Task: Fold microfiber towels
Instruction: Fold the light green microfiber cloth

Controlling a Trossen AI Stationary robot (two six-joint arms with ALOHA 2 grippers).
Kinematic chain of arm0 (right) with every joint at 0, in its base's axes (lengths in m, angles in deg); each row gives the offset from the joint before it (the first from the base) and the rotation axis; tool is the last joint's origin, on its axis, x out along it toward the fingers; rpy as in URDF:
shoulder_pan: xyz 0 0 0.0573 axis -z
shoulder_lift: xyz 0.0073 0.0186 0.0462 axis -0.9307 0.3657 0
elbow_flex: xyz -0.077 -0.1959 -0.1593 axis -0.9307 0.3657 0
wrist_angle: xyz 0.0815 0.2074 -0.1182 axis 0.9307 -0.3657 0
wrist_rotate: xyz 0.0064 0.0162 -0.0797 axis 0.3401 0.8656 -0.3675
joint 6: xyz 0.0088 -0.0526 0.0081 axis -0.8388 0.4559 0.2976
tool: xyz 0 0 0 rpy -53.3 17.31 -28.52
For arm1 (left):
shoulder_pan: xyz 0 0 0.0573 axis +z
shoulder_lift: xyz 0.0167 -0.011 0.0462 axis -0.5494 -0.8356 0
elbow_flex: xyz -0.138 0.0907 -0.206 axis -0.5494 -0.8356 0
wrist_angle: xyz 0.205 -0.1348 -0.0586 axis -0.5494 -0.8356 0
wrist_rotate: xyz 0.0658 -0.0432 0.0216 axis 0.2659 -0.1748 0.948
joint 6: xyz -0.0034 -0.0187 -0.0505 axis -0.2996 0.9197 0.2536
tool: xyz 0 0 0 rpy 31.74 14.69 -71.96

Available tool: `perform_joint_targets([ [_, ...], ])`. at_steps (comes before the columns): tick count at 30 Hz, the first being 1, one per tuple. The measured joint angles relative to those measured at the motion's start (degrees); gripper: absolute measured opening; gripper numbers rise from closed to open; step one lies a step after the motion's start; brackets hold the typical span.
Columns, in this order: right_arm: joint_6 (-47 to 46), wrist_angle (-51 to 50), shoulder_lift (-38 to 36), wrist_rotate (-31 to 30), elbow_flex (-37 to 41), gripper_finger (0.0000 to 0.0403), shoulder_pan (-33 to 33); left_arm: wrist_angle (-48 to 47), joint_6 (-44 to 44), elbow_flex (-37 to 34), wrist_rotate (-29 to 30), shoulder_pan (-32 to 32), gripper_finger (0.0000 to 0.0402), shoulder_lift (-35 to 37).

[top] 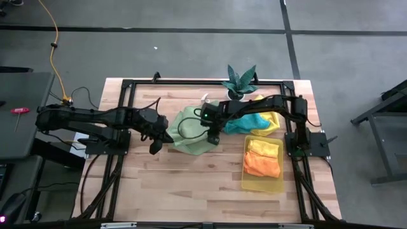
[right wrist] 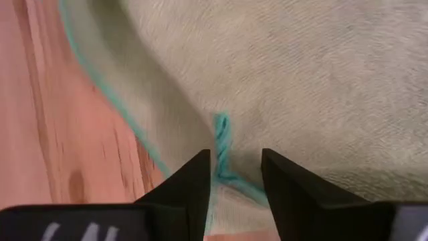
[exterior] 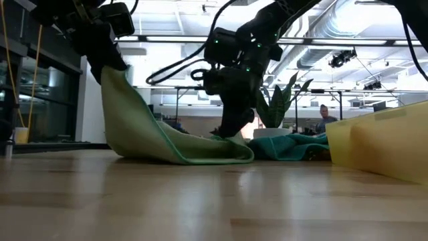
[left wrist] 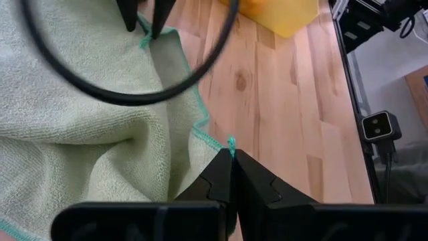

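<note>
The pale green towel is doubled over, so the robot's right gripper needs to pinch its free corner (right wrist: 223, 152) and lift along with the left gripper to hang it open before folding.
A pale green towel (top: 191, 130) with teal stitching lies mid-table, partly doubled over. My left gripper (top: 167, 137) is shut on its left corner and holds it raised (exterior: 114, 65). The cloth slopes down from there onto the table (exterior: 200, 155). My right gripper (top: 213, 140) is open and low over the towel's near right corner (right wrist: 221, 134), one finger on each side of it. A teal towel (top: 249, 121) and a yellow towel (top: 272, 119) lie bunched behind it. My left gripper pinches the green towel's stitched corner (left wrist: 231, 142) between its two fingers, slanting down from the table's left. That corner is lifted clear, and the cloth hangs below it in loose folds, with its far part on the table. My right gripper: I cannot tell whether its fingertips (right wrist: 194, 181) touch the cloth.
A translucent yellow tray (top: 262, 184) at the near right holds a folded yellow towel (top: 265, 148) and an orange one (top: 261, 165). A small potted plant (top: 240, 81) stands at the far edge. Bare wood lies in front of the green towel.
</note>
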Motion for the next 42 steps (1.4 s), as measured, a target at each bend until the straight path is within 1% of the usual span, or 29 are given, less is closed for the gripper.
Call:
perform_joint_targets([
  [6,10.96,-2.74,0.0,0.19,0.0,0.013,-1.35,0.02,-0.39,0.0,0.01,0.0,0.0,0.0],
  [10,14.84,-4.74,-0.02,-0.41,0.0,0.013,-1.54,0.02,-0.4,0.0,0.01,0.0,0.0,0.0],
  [17,19.56,-9.41,-0.02,-6.07,0.0,0.0125,-1.53,0.02,-0.39,-0.02,0.01,0.0,0.0,0.0],
  [20,20.74,-9.64,-0.02,-7.54,0.0,0.0099,-1.54,0.02,-0.31,-0.02,0.01,0.0,0.0,0.0],
  [24,21.01,-11.28,-0.28,-7.61,0.0,0.002,-1.49,0.03,0.07,-0.02,0.01,0.0,0.0,0.01],
  [25,21.09,-12.02,-0.44,-7.3,0.0,0.0011,-1.39,0.02,0.09,-0.02,0.01,0.0,0.0,0.07],
  [28,20.74,-13.76,-1.49,-6.0,0.0,0.0011,-1.36,-0.13,0.02,0.04,-0.16,0.13,0.0,0.83],
  [31,19.53,-14.51,-4.64,-4.29,0.0,0.0003,-1.36,-2.66,-1.76,1.93,-0.19,1.13,0.0,2.17],
  [35,15.06,-14.33,-11.12,-1.22,0.0,0.0001,-0.86,-8.34,-5.77,6.89,0.02,3.97,0.0,3.77],
  [40,7.86,-10.86,-21.45,-1.43,-0.02,0.0001,-0.14,-15.89,-11.71,15.18,0.38,9.1,0.0,4.11],
  [42,4.58,-8.87,-25.7,-3.28,-0.02,0.0001,0.28,-18.64,-14.22,19.1,1.29,11.68,0.0,4.07],
])
